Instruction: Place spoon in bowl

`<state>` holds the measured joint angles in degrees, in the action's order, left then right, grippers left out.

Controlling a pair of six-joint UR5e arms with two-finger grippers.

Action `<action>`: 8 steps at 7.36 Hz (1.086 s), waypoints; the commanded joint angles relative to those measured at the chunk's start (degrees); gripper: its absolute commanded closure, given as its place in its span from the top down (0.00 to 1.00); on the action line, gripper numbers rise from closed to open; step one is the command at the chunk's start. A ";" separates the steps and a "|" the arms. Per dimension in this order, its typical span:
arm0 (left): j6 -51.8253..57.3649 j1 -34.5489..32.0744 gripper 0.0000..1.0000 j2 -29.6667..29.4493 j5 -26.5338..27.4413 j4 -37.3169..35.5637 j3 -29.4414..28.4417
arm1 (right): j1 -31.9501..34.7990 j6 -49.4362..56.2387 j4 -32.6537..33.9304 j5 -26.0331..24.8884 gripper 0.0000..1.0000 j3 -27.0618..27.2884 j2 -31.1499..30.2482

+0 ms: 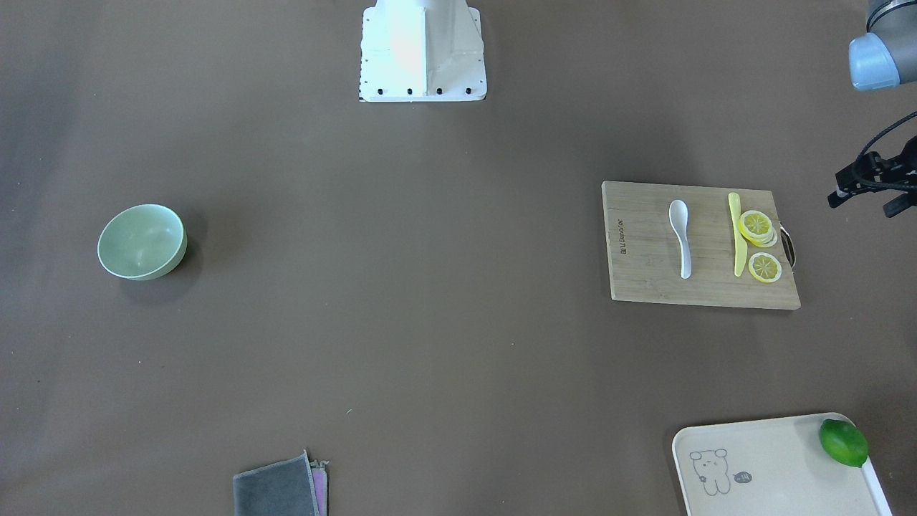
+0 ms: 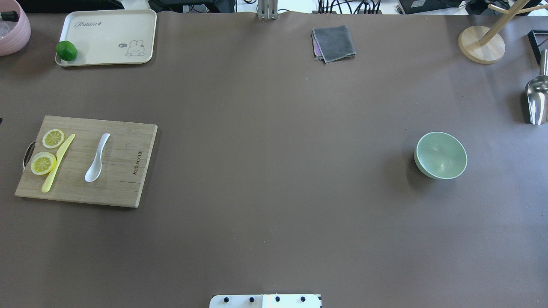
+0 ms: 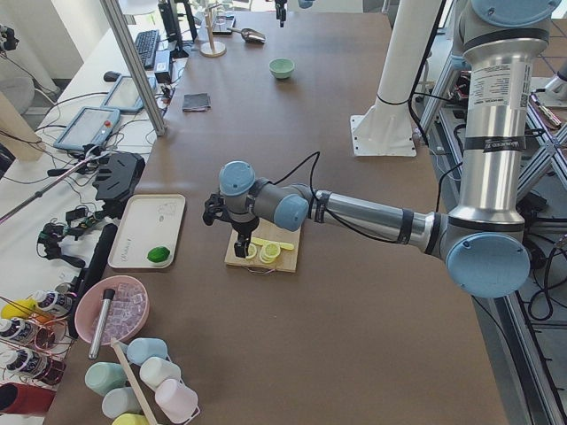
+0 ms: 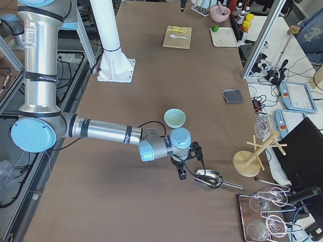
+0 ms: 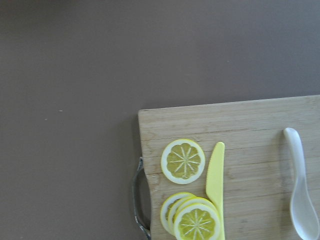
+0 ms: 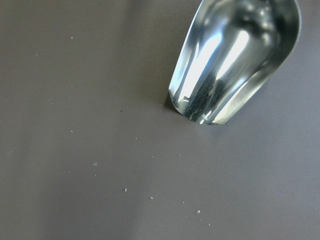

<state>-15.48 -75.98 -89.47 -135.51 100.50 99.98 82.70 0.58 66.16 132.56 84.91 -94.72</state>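
The robot's right gripper needs to close on the mint-green bowl's rim [image 1: 100,233], on the side that faces away from the cutting board.
The white spoon [image 1: 682,236] lies on a wooden cutting board [image 1: 645,244], scoop toward the robot; it also shows in the overhead view [image 2: 97,158] and at the right edge of the left wrist view [image 5: 300,190]. The mint-green bowl [image 1: 141,242] stands empty and upright far across the table [image 2: 441,155]. My left gripper [image 3: 240,251] hangs open beyond the board's handle end, past the lemon slices. My right gripper [image 4: 182,174] hangs beside a metal scoop, past the bowl [image 4: 174,118]; I cannot tell its state.
A yellow knife [image 1: 736,233] and lemon slices [image 1: 756,226] lie beside the spoon. A cream tray [image 2: 107,34] holds a lime [image 2: 66,50]. A grey cloth [image 2: 334,42], a wooden stand [image 2: 481,42] and the metal scoop [image 2: 537,100] sit at the table's edges.
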 commanded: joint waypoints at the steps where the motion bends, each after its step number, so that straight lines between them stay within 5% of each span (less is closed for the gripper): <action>1: 5.41 -4.86 0.98 0.44 2.45 -1.17 -1.61 | 4.39 0.03 0.89 5.47 1.00 2.88 -0.47; 5: 11.27 -7.60 0.98 0.78 2.80 -4.96 -3.21 | 5.45 0.12 14.75 6.66 1.00 11.66 0.06; 8: 11.18 -7.52 0.98 2.27 2.80 -4.96 -3.47 | 4.58 0.21 15.13 5.00 1.00 12.39 -1.34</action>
<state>-4.33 -83.55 -88.28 -132.70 95.47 96.68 87.98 0.77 80.96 138.64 96.94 -95.51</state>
